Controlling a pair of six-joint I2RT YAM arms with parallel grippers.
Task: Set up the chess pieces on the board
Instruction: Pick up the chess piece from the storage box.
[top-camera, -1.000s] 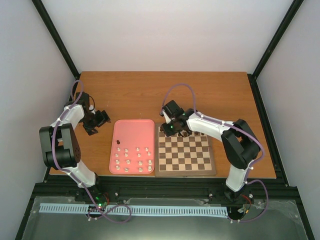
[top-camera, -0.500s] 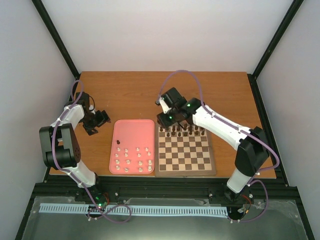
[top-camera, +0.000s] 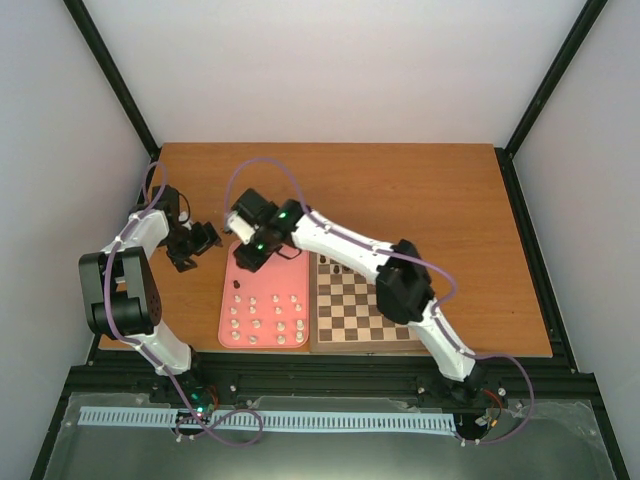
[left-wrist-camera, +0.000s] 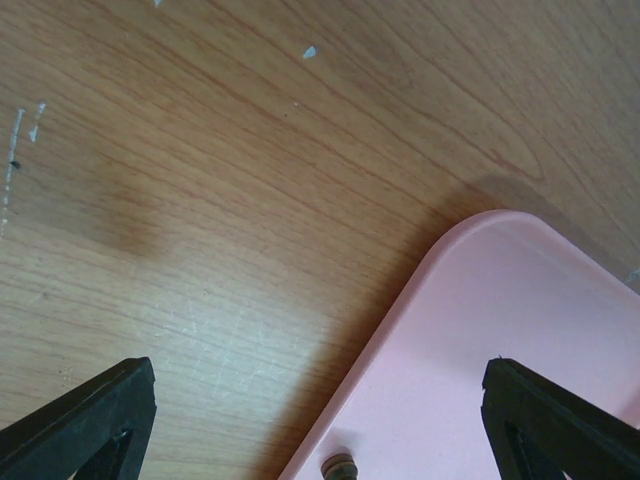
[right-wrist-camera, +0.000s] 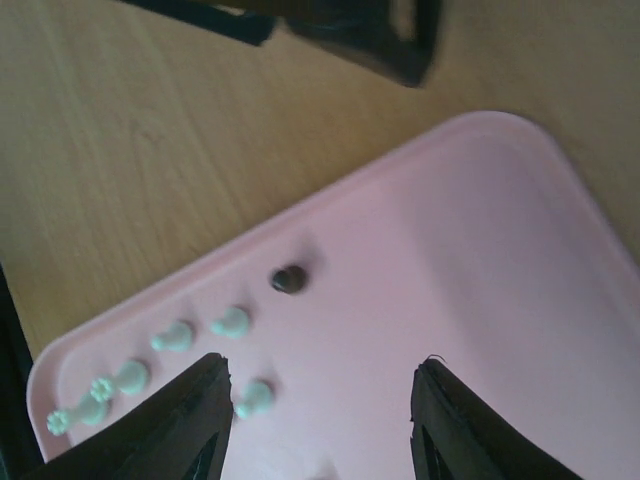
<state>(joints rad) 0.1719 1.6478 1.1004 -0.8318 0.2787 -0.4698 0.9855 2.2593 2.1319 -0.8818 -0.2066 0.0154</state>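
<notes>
Next, I move my right gripper to the dark brown piece that stands beyond the cream-white pieces on the pink tray and grab the piece's top (top-camera: 237, 284) (right-wrist-camera: 287, 281).
The board (top-camera: 372, 312) lies right of a pink tray (top-camera: 286, 276). My right arm reaches across the board's far rows and hides most of them; a dark piece (top-camera: 347, 270) shows beside it. My right gripper (top-camera: 254, 251) hangs open and empty over the tray's far left part. One dark brown piece (right-wrist-camera: 289, 279) stands on the tray just beyond its fingertips (right-wrist-camera: 214, 396), and several cream-white pieces (right-wrist-camera: 232, 321) stand near the left finger. My left gripper (top-camera: 196, 240) hangs open just above the table left of the tray, with the dark piece (left-wrist-camera: 340, 467) at the bottom edge of its view.
The white pieces (top-camera: 266, 316) stand in rows on the tray's near half. The left gripper (right-wrist-camera: 380, 40) shows as a dark shape at the top of the right wrist view, close beyond the tray's corner (left-wrist-camera: 480, 225). Bare wooden table (top-camera: 420, 190) stretches behind the board.
My right arm has swung left from the board's far left corner to above the pink tray, and its jaws have opened wider. The left arm has not moved.
</notes>
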